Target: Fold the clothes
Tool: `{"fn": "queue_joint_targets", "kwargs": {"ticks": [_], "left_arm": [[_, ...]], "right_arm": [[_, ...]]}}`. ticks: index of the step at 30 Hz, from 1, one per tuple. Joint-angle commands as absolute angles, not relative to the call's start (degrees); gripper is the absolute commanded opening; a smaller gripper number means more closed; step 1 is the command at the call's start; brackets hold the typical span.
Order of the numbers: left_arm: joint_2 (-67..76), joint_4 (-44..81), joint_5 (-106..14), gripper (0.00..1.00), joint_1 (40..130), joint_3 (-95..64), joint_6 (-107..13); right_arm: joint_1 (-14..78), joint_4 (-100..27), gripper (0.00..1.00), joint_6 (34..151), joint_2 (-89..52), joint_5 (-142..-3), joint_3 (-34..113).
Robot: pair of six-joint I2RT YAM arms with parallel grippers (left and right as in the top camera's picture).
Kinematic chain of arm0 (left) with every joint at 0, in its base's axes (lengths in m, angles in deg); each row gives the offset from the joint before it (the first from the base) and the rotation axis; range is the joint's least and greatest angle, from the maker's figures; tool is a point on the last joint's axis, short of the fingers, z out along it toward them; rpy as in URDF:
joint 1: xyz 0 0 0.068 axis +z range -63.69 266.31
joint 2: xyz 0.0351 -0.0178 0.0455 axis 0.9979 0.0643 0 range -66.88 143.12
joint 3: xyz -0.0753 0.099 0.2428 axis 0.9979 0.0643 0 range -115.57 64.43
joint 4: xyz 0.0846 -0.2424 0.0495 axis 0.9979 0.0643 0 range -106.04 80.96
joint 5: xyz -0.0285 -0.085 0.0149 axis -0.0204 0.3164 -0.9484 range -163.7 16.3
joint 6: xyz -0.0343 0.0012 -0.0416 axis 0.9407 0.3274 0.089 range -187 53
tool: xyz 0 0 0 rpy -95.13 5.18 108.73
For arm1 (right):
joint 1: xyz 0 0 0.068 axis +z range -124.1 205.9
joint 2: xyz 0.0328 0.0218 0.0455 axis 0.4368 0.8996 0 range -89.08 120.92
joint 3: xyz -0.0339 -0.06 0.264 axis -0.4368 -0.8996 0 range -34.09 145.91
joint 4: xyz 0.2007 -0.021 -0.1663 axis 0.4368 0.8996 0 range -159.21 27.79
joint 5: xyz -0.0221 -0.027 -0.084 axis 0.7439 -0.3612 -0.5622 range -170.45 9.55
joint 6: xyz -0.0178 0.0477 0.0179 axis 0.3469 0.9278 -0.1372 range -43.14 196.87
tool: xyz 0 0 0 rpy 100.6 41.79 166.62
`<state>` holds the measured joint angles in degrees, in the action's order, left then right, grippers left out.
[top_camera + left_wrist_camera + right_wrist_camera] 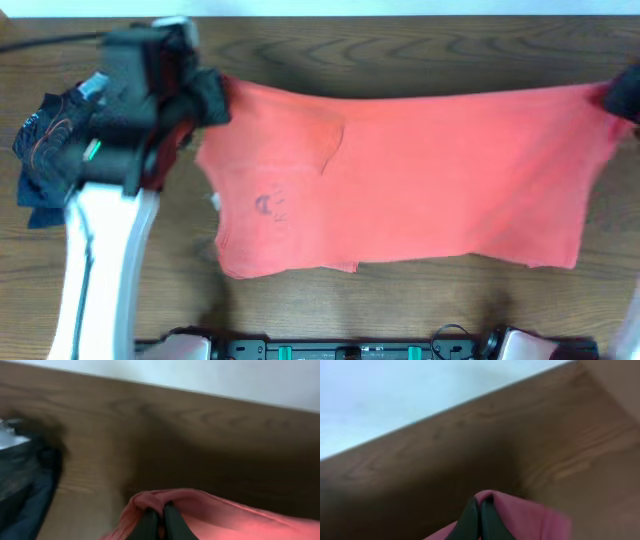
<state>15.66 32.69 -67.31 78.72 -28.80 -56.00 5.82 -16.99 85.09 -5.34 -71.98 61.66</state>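
Observation:
My right gripper will release the corner of the coral-red T-shirt on its own side of the wooden table [554, 182], midway toward the wall.
The coral-red T-shirt [400, 180] is stretched out wide across the table, plain side up, with faint print showing through near its left part. My left gripper [212, 98] is shut on the shirt's far left corner; in the left wrist view [161, 510] the cloth [210, 510] bunches around the fingertips. My right gripper [620, 95] is shut on the far right corner at the frame edge; in the right wrist view [479, 505] pink cloth [530, 520] folds over the closed fingers.
A black garment with orange lines [50, 135] lies on a navy garment [40, 205] at the left edge, beside my left arm, also dim in the left wrist view [25, 490]. The wooden table [400, 300] has its far edge against a white wall.

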Motion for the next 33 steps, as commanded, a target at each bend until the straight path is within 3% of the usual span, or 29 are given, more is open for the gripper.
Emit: {"fn": "queue_joint_targets", "kwargs": {"ticks": [1,7,12,18,23,33], "left_arm": [[23.3,28.3,-68.7,0.06,78.9,-28.9,-59.3],[34.7,9.5,-68.9,0.06,79.7,-32.6,-63.0],[35.6,-8.2,-69.3,0.06,82.1,-38.0,-59.8],[35.6,-11.0,-65.0,0.06,85.4,-52.4,-56.2],[34.7,-2.3,-61.6,0.06,86.7,-55.9,-56.2],[34.0,46.6,-57.2,0.06,87.3,-54.7,-57.3]], "right_arm": [[8.8,-21.2,0.01,83.4,1.5,-71.2,61.9],[11.3,-41.7,0.01,84.7,11.6,-69.0,61.9],[10.9,-60.7,0.01,91.5,11.9,-69.1,63.6],[9.0,-58.9,0.01,93.0,11.9,-70.9,76.3],[9.0,-45.9,0.01,87.8,11.9,-76.6,80.7],[8.9,-15.2,0.01,83.0,12.9,-95.5,79.4]]}}
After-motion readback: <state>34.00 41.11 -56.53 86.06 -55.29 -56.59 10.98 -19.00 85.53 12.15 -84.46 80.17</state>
